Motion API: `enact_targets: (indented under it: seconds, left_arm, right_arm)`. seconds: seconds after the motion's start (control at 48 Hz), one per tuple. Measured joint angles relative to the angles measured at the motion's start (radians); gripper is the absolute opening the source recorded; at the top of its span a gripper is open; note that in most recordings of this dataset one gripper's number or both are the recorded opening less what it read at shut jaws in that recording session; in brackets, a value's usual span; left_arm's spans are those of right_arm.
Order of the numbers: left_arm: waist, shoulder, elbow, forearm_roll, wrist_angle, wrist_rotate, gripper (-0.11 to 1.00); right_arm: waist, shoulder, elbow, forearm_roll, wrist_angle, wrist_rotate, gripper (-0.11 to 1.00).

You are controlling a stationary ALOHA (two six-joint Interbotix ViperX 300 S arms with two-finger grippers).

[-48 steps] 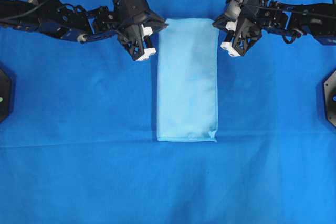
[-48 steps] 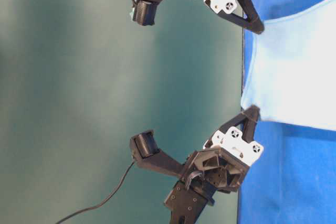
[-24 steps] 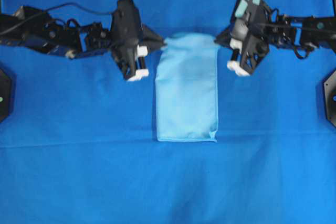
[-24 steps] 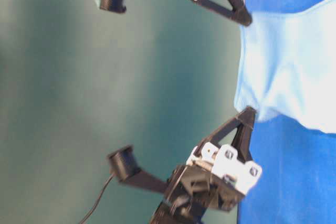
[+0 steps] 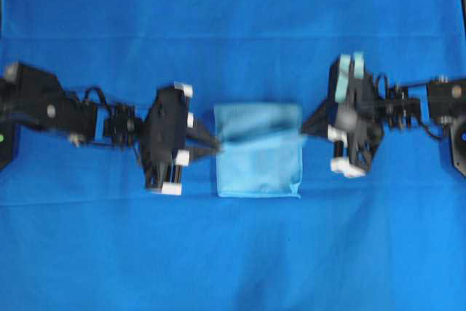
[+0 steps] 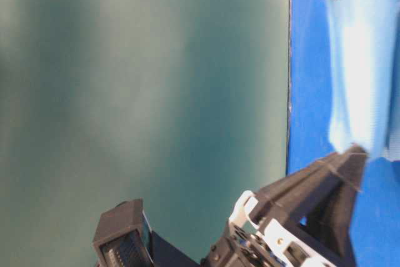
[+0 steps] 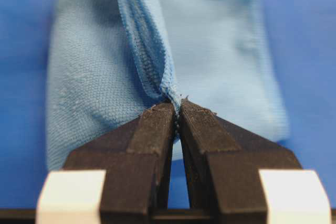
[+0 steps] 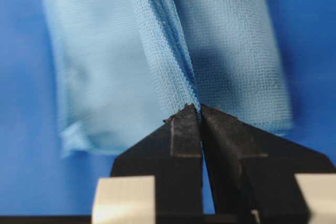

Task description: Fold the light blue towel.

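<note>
My right gripper is going to release the light blue towel's lifted corner on the crumpled near corner of the lower layer (image 5: 298, 189) (image 8: 76, 137). That lifted corner is still too high and short of that spot now, so it's too early to let go.
The light blue towel (image 5: 259, 152) lies at the middle of the deep blue cloth, doubled over into a short block. My left gripper (image 5: 218, 146) is shut on its left corner; the wrist view shows the pinched hem (image 7: 170, 90) between the closed tips (image 7: 177, 107). My right gripper (image 5: 306, 130) is shut on the right corner, with the towel edge (image 8: 181, 72) running up from the closed tips (image 8: 198, 109). Both hold the lifted edge just above the lower layer. In the table-level view the towel (image 6: 362, 60) hangs between the two grippers.
The deep royal-blue cloth (image 5: 233, 253) covers the whole table. Black arm mounts sit at the far left (image 5: 6, 136) and far right (image 5: 459, 140) edges. A dark green wall (image 6: 156, 110) stands behind the table.
Both grippers have carried the towel's far edge towards the near edge, from the back of the table to its middle. The long strip now shows as a short doubled block.
</note>
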Motion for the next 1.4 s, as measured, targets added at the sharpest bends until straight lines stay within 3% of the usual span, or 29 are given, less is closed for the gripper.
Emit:
enact_targets:
  seconds: [0.375, 0.709, 0.771, 0.875, 0.917, 0.98, 1.063, 1.125, 1.396]
  left_arm:
    - [-0.077, 0.067, -0.02, 0.0, 0.021, -0.072, 0.03]
    - [-0.086, 0.115, -0.037, 0.0, 0.021, -0.077, 0.03]
    - [-0.086, 0.115, -0.038, 0.0, 0.021, -0.078, 0.09]
    - [-0.087, 0.115, -0.037, 0.0, 0.023, -0.08, 0.29]
    - [-0.089, 0.115, -0.037, 0.0, 0.023, -0.08, 0.38]
    - [-0.091, 0.115, -0.035, 0.0, 0.025, -0.08, 0.48]
    - [-0.091, 0.115, -0.034, 0.0, 0.031, -0.078, 0.49]
    - [-0.091, 0.115, -0.034, 0.0, 0.035, -0.077, 0.48]
    - [-0.091, -0.018, -0.017, 0.0, 0.132, -0.067, 0.47]
  right_arm:
    - [0.117, 0.098, -0.012, 0.003, -0.023, 0.086, 0.03]
    - [0.133, 0.161, -0.031, 0.003, -0.04, 0.123, 0.03]
    - [0.133, 0.161, -0.031, 0.003, -0.04, 0.124, 0.03]
    - [0.135, 0.161, -0.031, 0.003, -0.04, 0.123, 0.05]
    - [0.137, 0.164, -0.032, 0.003, -0.04, 0.123, 0.11]
    - [0.141, 0.169, -0.038, 0.003, -0.04, 0.127, 0.29]
    - [0.152, 0.17, -0.049, 0.003, -0.04, 0.126, 0.53]
    - [0.16, 0.17, -0.058, 0.002, -0.037, 0.124, 0.65]
    - [0.169, 0.064, -0.095, 0.002, 0.028, 0.123, 0.59]
